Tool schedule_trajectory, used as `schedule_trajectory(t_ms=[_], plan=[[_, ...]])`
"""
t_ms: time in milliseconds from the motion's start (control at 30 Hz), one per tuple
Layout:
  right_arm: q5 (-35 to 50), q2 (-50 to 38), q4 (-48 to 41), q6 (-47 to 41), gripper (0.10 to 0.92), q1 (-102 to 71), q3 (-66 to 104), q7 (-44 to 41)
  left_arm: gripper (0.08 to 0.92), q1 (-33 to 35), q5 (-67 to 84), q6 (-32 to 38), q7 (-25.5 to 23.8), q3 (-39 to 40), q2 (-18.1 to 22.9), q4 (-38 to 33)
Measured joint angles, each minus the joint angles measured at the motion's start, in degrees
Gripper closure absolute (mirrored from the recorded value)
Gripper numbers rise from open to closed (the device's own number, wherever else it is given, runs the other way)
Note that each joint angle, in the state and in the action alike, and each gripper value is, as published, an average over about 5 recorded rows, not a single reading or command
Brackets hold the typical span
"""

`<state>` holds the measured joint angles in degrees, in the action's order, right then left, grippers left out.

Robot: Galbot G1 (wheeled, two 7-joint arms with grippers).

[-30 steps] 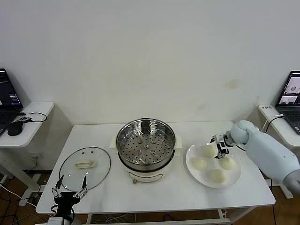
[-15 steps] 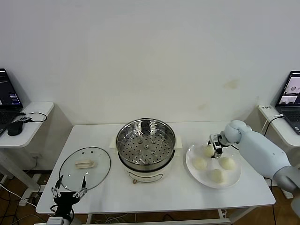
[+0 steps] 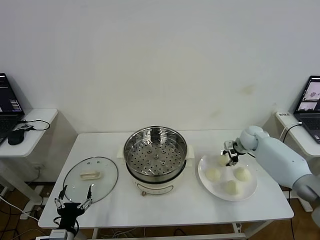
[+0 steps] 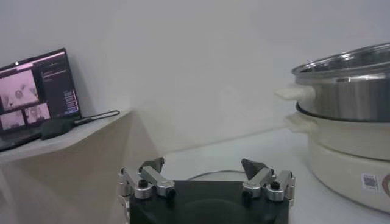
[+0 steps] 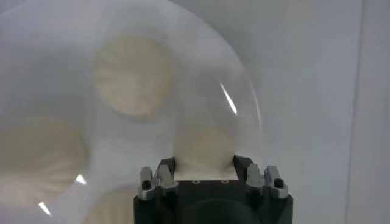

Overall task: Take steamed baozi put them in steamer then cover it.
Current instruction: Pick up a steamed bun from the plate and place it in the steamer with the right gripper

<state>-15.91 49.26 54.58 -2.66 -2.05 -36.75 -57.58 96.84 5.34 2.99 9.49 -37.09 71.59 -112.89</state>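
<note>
I need to release the baozi with my right gripper on the back part of the steamer's bare tray (image 3: 153,141), toward the wall.
Four cream-white baozi lie on a white plate (image 3: 202,182) at the right: a left one (image 3: 213,174), a right one (image 3: 242,173), a front one (image 3: 231,186), and a back one (image 3: 222,160). My right gripper (image 3: 231,154) is down at that back baozi. In the right wrist view its fingers (image 5: 166,173) press both sides of the baozi (image 5: 204,149), which still rests on the plate. The steel steamer (image 3: 155,150) stands open at the table's middle, its tray bare. The glass cover (image 3: 91,175) lies flat at the left. My left gripper (image 3: 73,204) is open and parked at the front left edge.
Side tables with laptops stand at the far left (image 3: 9,102) and far right (image 3: 310,102). A mouse (image 3: 16,136) lies on the left one. In the left wrist view the steamer (image 4: 347,91) is at one side, with the cover's rim (image 4: 213,175) just ahead.
My right gripper has shifted left and a little toward the far edge of the plate, settling around the back baozi. The left arm has moved only slightly.
</note>
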Motion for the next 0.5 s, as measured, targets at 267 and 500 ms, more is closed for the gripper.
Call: schedule_trajectory(t_ms=[267, 500], plan=[[7.4, -3.5, 6.4, -1.0, 0.416, 7.0, -4.5, -0.3, 0.177, -0.4, 0.2, 0.0, -0.1, 0.7, -0.8, -0.5], [15.7, -3.4, 10.5, -1.0, 0.412, 16.5, -10.5, 0.3, 0.177, -0.5, 1.0, 0.0, -0.1, 0.7, -1.6, -0.7]])
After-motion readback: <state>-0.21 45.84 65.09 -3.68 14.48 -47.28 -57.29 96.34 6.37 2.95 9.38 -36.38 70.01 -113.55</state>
